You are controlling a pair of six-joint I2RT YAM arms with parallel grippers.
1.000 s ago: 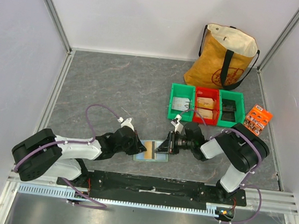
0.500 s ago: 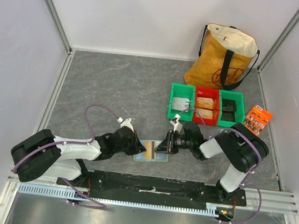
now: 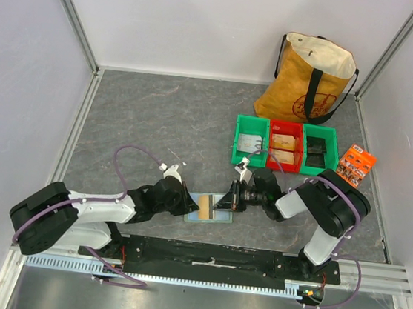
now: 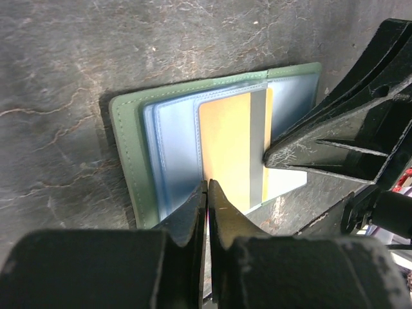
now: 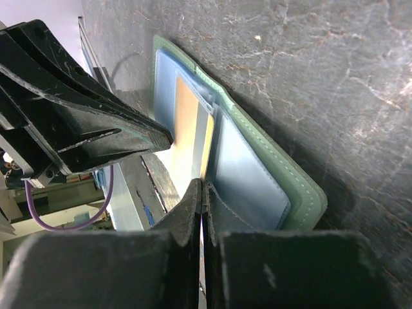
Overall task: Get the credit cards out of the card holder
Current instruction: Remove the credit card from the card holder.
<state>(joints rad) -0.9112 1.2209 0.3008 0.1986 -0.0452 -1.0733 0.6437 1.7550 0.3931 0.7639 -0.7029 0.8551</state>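
My right gripper's fingers are only at the credit card's striped edge while the card is still in its pocket, so I should open, pinch that edge (image 4: 268,116) and pull it clear.
The card holder (image 3: 221,201) lies open on the grey table between my two grippers. It is pale green with blue-grey pocket panels (image 4: 170,148). A tan-gold credit card (image 4: 228,148) with a grey stripe sits on its inner panel and also shows in the right wrist view (image 5: 187,122). My left gripper (image 4: 207,185) is shut, its tips on the holder's left inner panel at the card's left edge. My right gripper (image 5: 201,183) is shut, its tips at the card's striped edge. Each gripper shows in the other's view, the right one (image 4: 270,154) and the left one (image 5: 168,137). No dark card is visible.
Three bins stand behind the right arm: green (image 3: 237,139), red (image 3: 287,123), green (image 3: 336,151). A yellow tote bag (image 3: 312,77) is at the back right, an orange packet (image 3: 357,166) at the right. The base rail (image 3: 210,255) runs along the near edge.
My left arm's elbow and forearm have shifted slightly left and down. The grippers, holder and card stay about where they were.
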